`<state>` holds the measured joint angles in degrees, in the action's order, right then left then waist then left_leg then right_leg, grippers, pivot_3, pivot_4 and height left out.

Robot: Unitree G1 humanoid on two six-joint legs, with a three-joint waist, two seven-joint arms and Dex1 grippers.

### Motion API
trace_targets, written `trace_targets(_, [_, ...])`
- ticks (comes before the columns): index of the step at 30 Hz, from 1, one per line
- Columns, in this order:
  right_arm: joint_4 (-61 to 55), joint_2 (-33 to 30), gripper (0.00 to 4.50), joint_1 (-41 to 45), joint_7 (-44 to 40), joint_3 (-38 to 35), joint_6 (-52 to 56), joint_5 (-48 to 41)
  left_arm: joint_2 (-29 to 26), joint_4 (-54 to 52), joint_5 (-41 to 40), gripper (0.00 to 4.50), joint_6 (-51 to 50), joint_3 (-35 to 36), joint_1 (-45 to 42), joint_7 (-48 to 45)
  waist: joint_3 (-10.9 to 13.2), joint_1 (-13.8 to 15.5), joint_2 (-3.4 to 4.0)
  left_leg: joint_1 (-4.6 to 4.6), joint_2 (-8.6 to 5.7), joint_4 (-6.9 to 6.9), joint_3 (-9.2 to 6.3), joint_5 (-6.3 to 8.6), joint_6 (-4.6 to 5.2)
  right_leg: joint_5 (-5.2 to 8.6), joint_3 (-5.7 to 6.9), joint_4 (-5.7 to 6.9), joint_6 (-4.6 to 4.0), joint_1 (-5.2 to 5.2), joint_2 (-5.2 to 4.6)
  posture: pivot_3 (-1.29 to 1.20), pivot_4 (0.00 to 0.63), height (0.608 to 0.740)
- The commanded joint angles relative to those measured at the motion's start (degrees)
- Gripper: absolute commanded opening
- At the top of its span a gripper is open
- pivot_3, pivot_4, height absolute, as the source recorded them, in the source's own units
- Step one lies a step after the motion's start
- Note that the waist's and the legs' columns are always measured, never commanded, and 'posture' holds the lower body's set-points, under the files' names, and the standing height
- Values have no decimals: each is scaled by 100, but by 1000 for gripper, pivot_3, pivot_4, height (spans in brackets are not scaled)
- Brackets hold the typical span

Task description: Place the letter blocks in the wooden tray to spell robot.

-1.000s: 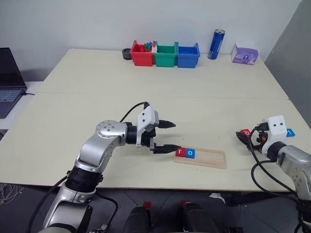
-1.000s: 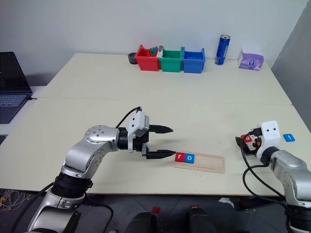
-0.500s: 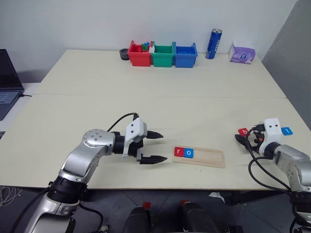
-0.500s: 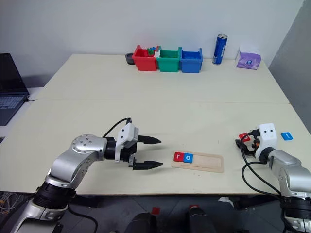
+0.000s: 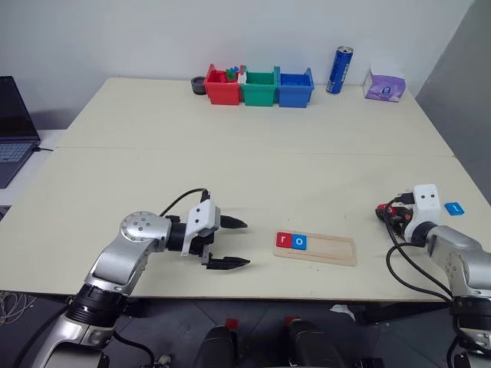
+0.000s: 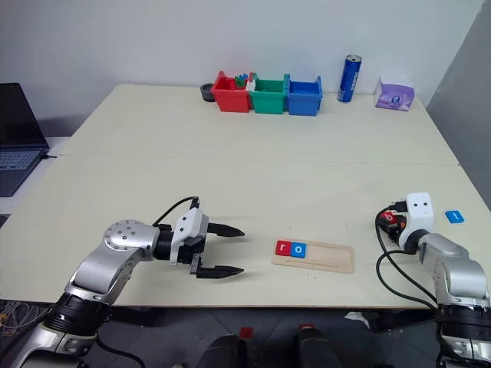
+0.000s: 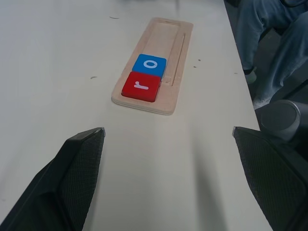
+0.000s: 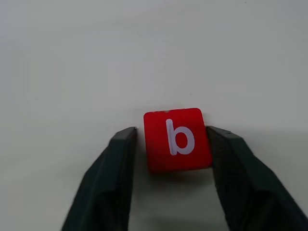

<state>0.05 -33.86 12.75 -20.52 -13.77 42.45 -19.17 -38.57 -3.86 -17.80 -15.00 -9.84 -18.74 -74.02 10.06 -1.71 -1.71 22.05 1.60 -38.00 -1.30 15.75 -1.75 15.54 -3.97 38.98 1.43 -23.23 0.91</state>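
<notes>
My right gripper needs to let go and take the "b" by top and bottom edges (image 8: pixel 173 111), because it is covering the red "b" side that has to meet the blue "o".
The wooden tray (image 5: pixel 330 249) lies near the table's front edge. A red block "r" (image 5: pixel 284 241) and a blue block "o" (image 5: pixel 299 242) sit side by side at its left end; they appear again as the red "r" (image 7: pixel 141 86) and the blue "o" (image 7: pixel 149 65). My left gripper (image 5: pixel 245 243) hovers open and empty, well to the left of the tray. At the far right my right gripper (image 8: pixel 172 131) is shut on a red block "b" (image 8: pixel 177 139) that rests on the table. A blue block (image 5: pixel 455 208) lies just right of that hand.
Red (image 5: pixel 223 85), green (image 5: pixel 259 86) and blue (image 5: pixel 294 86) bins stand at the table's back, with a blue can (image 5: pixel 339 70) and a purple pack (image 5: pixel 385 86) to their right. A laptop (image 5: pixel 11 130) is off to the left. A person's legs (image 7: pixel 269 38) are beyond the table edge.
My left arm has drawn back to the left and lower, away from the tray, still open. My right gripper's fingers have closed in on the red "b" block.
</notes>
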Motion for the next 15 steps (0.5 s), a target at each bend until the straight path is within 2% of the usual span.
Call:
trace_targets(1, [-672, -10, 1451, -373, 158, -136, 254, 41, -34, -113, 21, 4500, 195, -70, -7, -99, 0, 11, 0, 3, 0, 0, -3, 0, 0, 0, 2, -1, 0, 0, 0, 0, 150, 740])
trace_targets(6, [-2173, 211, 1462, -1072, 447, -410, 763, -167, 51, 0, 105, 4500, 293, -217, -143, -157, -1, 0, 3, 6, 2, 2, -5, 0, 0, 2, 2, -1, -1, -3, 0, 0, 150, 740])
trace_targets(10, [-3491, 664, 1462, -1855, 839, -614, 1369, -275, 239, 171, 344, 4500, 441, -443, -368, -83, -5, 12, 12, 7, 1, 2, -11, 0, 0, 3, 7, 0, -1, -3, 1, 0, 150, 740])
trace_targets(15, [-4402, 1349, 1462, -2358, 1407, -545, 1850, -218, 358, 398, 446, 4500, 576, -538, -520, -102, -7, -18, 16, 0, 2, 2, -8, 0, 0, 3, 3, 2, -1, -4, 1, 0, 150, 740])
